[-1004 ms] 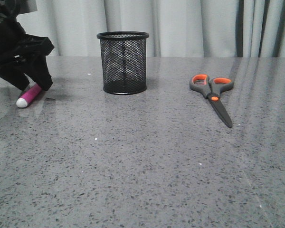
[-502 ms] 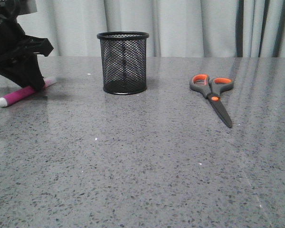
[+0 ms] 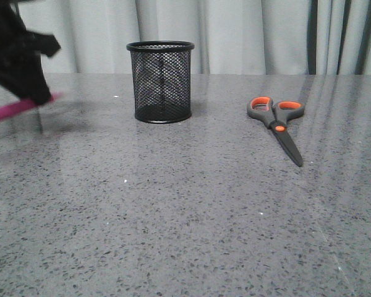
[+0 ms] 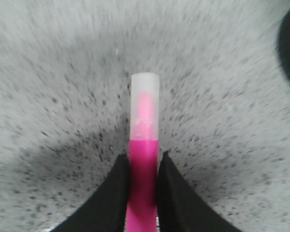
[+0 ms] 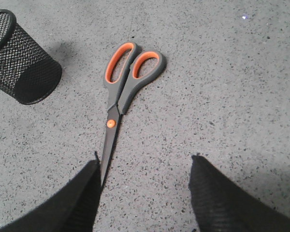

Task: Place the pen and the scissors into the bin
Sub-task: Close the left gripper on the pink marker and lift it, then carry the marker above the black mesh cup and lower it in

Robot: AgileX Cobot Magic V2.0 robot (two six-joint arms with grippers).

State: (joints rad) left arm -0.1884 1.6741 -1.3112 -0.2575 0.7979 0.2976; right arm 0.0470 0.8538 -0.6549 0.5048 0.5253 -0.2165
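My left gripper is holding the magenta-pink pen. It will release the pen inside the black mesh bin (image 3: 166, 73), with the pen's pale cap leaning toward the scissors.
My left gripper (image 3: 34, 99) is at the far left of the front view, shut on the magenta-pink pen (image 3: 12, 110), which hangs above the table, nearly level. In the left wrist view the pen (image 4: 144, 159) sits between the two fingers with its pale cap pointing away; my left gripper (image 4: 143, 164) is blurred in the front view. The black mesh bin (image 3: 161, 81) stands upright at the back centre. The scissors (image 3: 279, 122) lie flat on the right, closed. In the right wrist view my right gripper (image 5: 145, 162) is open above the table, with the scissors (image 5: 123, 87) lying beyond and beside its one finger, and the bin (image 5: 17, 58) farther off.
The grey speckled table (image 3: 185, 216) runs to a pale curtain (image 3: 247, 37) at the back. The bin stands between the pen and the scissors.
My left gripper has lifted the pen off the table and kept it nearly level. The scissors, bin and right gripper have not moved.
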